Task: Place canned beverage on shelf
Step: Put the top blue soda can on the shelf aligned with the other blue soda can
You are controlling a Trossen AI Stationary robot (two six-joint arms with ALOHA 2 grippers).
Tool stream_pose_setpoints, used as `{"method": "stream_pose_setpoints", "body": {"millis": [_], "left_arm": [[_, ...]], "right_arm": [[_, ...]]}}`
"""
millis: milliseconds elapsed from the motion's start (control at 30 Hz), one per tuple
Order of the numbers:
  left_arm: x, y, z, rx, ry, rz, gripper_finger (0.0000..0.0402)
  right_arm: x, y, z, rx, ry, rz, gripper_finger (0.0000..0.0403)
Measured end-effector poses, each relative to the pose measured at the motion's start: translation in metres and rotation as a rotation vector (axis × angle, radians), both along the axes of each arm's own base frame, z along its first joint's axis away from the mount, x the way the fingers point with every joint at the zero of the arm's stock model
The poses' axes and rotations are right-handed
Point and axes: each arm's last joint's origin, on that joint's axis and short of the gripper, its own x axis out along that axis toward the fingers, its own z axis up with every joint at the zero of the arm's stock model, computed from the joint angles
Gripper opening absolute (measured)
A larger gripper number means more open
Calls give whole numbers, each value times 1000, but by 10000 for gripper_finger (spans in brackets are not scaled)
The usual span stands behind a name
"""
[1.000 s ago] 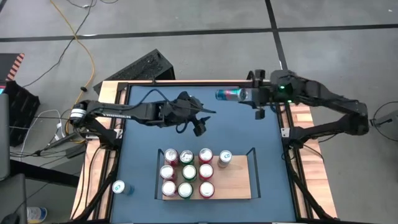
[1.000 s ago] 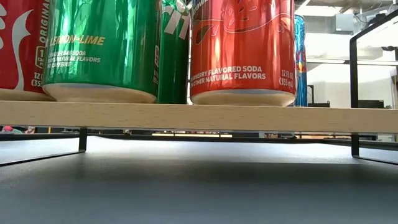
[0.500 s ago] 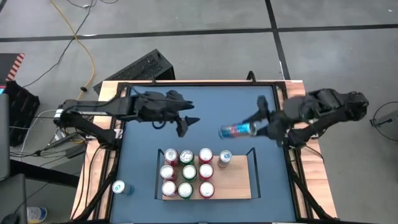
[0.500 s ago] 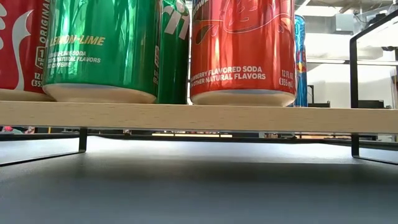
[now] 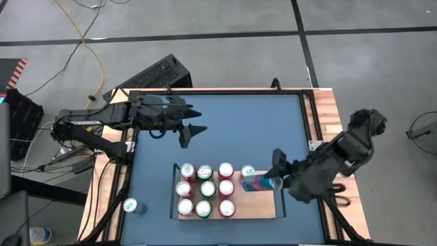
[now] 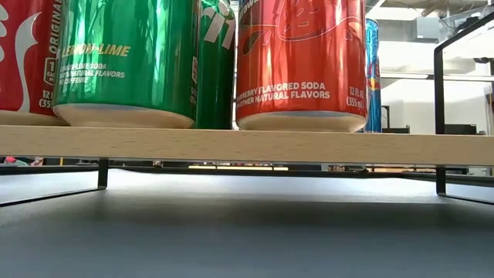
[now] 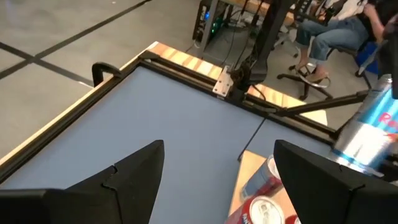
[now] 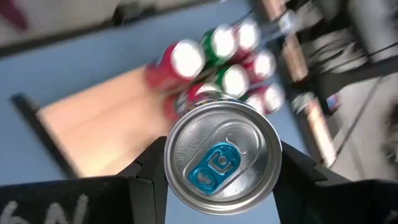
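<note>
My right gripper is going to release the blue and silver can on the bare wood (image 5: pixel 248 192) (image 8: pixel 140 126), beside the red can that sits in the middle row.
My right gripper (image 5: pixel 275 182) is shut on a blue and silver beverage can (image 5: pixel 254 183), which hangs over the right part of the light-wood shelf (image 5: pixel 263 202). The shelf stands on black rails near the table's front. Several red, green and blue cans (image 5: pixel 207 189) stand upright on its left and middle. My left gripper (image 5: pixel 188 133) is open in the air over the table's far left, with nothing between its fingers. The low view shows only the shelf board (image 6: pixel 247 144) and the standing cans. My right gripper pinches the can between its two fingers (image 8: pixel 146 171) on opposite sides of the wall, near the top end (image 8: pixel 221 155) with the blue tab, which faces the wrist. The fingers come from the table's right, slanting down. The can is tilted, its bottom toward the left, clear of the shelf.
One more blue can (image 5: pixel 131 205) stands on the blue tabletop by the table's near left edge. The shelf's black end rail (image 5: pixel 279 179) rises just beside the held can. The blue tabletop (image 5: pixel 225 130) lies open between the shelf and the far edge. People sit beyond the table (image 7: pixel 336 31).
My right gripper has swung from the table's far edge toward the near right, turning and tipping downward, and carried the can to above the shelf's right part. My left gripper has drawn back toward the table's left and far edge and risen, staying open.
</note>
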Motion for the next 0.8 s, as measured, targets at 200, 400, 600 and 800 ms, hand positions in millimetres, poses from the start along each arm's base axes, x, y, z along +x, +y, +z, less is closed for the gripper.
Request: {"method": "stream_pose_setpoints", "body": {"millis": [200, 400, 600, 800], "left_arm": [[-2, 0, -5, 0, 59, -1, 289], [-2, -2, -6, 8, 64, -15, 289], [-1, -3, -6, 35, 78, -82, 289], [-2, -3, -8, 47, 99, -87, 289]], "right_arm": [[20, 24, -9, -36, 195, 50, 194], [43, 44, -16, 62, 301, 181, 194], [69, 48, -41, -55, 360, 373, 194], [88, 41, -55, -193, 367, 524, 194]]}}
